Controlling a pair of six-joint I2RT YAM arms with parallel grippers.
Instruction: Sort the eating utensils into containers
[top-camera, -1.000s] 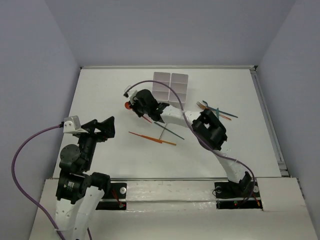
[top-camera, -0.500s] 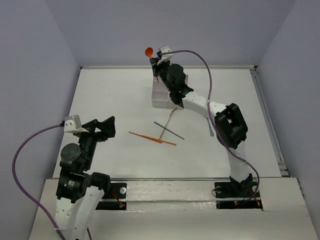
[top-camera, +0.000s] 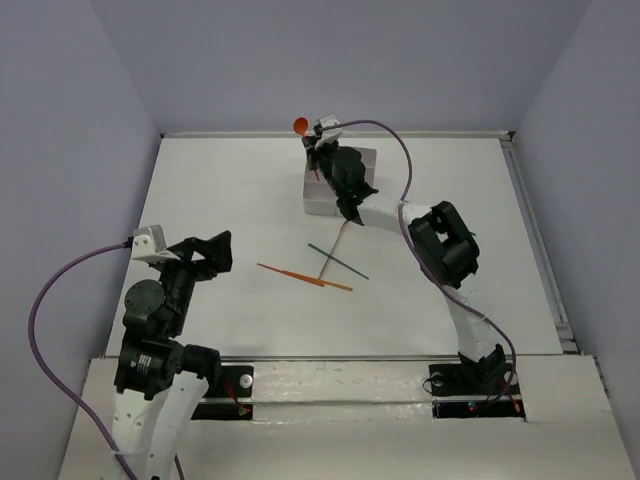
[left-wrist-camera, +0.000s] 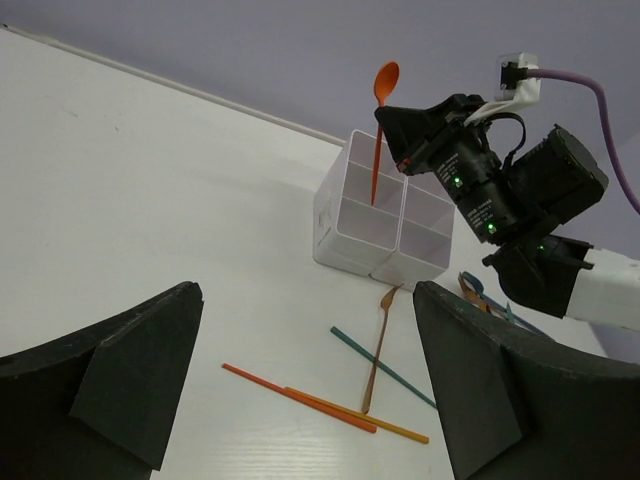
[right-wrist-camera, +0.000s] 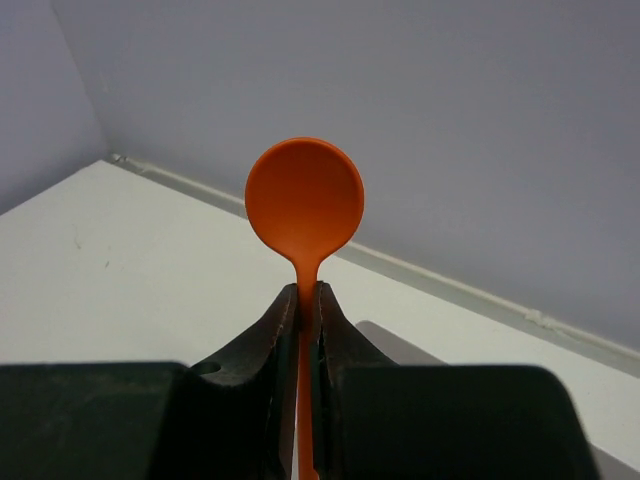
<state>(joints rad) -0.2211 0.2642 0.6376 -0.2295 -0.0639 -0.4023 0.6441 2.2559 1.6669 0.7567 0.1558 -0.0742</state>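
Observation:
Next, my right gripper lets go of the orange spoon in the white box's back compartment (top-camera: 312, 156) on my left gripper's side.
My right gripper (top-camera: 320, 148) is shut on the handle of the orange spoon (top-camera: 300, 126) and holds it upright, bowl up, over the white six-compartment box (top-camera: 322, 196). In the left wrist view the spoon (left-wrist-camera: 385, 80) has its handle tip still above the box's (left-wrist-camera: 350, 225) left compartments. In the right wrist view the fingers (right-wrist-camera: 285, 320) pinch the spoon (right-wrist-camera: 304, 195) just under its bowl. A brown spoon (left-wrist-camera: 378, 345), a teal stick (left-wrist-camera: 350, 343) and two orange sticks (left-wrist-camera: 300, 395) lie on the table in front of the box. My left gripper (top-camera: 208, 253) is open and empty, back from them.
More teal and brown utensils (left-wrist-camera: 478, 292) lie to the right of the box, mostly hidden behind the right arm. The right arm's elbow (top-camera: 440, 245) hangs over the table's right half. A purple cable (top-camera: 385, 135) loops above the box.
My right gripper carried the orange spoon from left of the box to over the box, then lowered it slightly. The left arm barely shifted.

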